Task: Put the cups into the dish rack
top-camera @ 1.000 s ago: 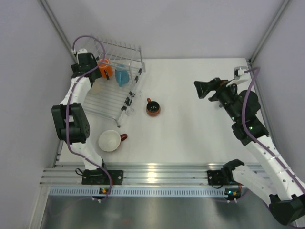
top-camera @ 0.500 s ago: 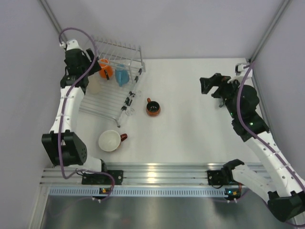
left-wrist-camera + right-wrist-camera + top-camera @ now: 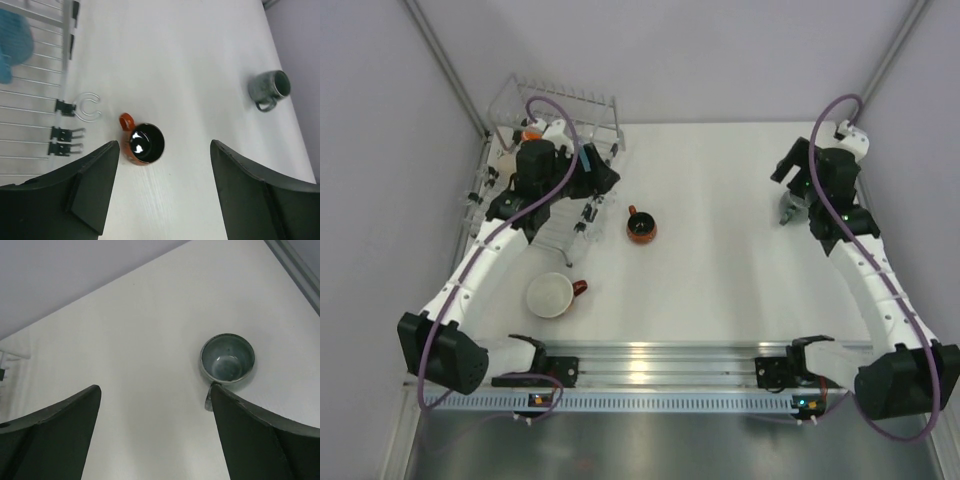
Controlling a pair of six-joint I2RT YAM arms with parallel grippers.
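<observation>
I need to close my right gripper on the grey-green mug's rim [image 3: 786, 199] [image 3: 202, 367], beside its handle on the side that faces the dish rack.
The wire dish rack [image 3: 598, 108] stands at the back left; its edge shows in the left wrist view [image 3: 30, 105]. It holds an orange mug [image 3: 531, 133] and a light blue mug [image 3: 12, 45]. The beige tumbler shows to the left of my arm. My left gripper [image 3: 603, 180] hangs open and empty over the rack's right edge [image 3: 166, 147]. The small dark red-handled mug [image 3: 640, 228] stands upright on the table, also in the left wrist view [image 3: 145, 142]. The wide white red-handled cup [image 3: 550, 295] stands front left. My right gripper [image 3: 788, 175] is open [image 3: 156, 388] above a grey-green mug [image 3: 227, 357].
The grey-green mug also shows in the top view [image 3: 788, 212] and the left wrist view [image 3: 270, 89], near the right wall. Clips [image 3: 65, 107] hang on the rack's edge. A metal rail [image 3: 650, 355] runs along the near edge.
My left arm has swung from the rack's back left corner across it to its right edge. My right arm has pulled back to the right and tipped down over the grey-green mug.
</observation>
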